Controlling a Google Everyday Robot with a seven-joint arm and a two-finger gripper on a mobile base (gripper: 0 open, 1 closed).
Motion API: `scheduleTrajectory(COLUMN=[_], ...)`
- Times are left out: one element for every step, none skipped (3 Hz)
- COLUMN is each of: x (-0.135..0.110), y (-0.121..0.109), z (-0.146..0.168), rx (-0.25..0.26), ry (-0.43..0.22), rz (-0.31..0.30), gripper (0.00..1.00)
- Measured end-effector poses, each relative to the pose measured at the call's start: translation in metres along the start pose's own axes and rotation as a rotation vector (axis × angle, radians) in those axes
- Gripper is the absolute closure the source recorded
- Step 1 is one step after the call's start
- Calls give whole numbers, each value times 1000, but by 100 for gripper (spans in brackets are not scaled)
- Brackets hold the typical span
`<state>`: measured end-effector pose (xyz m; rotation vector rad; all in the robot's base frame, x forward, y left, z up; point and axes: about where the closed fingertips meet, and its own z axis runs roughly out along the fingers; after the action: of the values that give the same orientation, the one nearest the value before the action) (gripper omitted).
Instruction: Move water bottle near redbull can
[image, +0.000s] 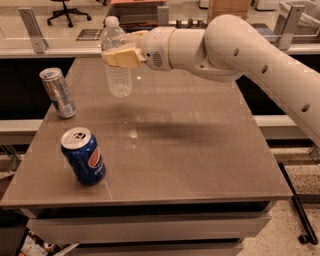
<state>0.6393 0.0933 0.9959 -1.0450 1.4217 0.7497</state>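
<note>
Next, my gripper lets go of the water bottle on the table (102, 115) beside the redbull can, behind the blue Pepsi can.
The water bottle (118, 75) is clear and ribbed with a white cap, upright, held in the air above the back-left part of the brown table (200, 150). My gripper (122, 54) is shut on the bottle's upper body, and the white arm reaches in from the right. The redbull can (58, 93) is slim and silver-grey; it stands near the table's left edge, to the left of the bottle and below it in the view.
A wider blue Pepsi can (83, 156) stands at the front left of the table. A counter with a glass divider (30, 30) runs behind the table. An office chair (65, 10) stands far back.
</note>
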Motion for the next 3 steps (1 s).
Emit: scheduleTrajectory(x=[2,14,29], y=[33,55,60], z=[16,27,39], rx=[-125,-144,-140], ry=[-7,48,67], rz=[37,17,-2], gripper=[100,100,100])
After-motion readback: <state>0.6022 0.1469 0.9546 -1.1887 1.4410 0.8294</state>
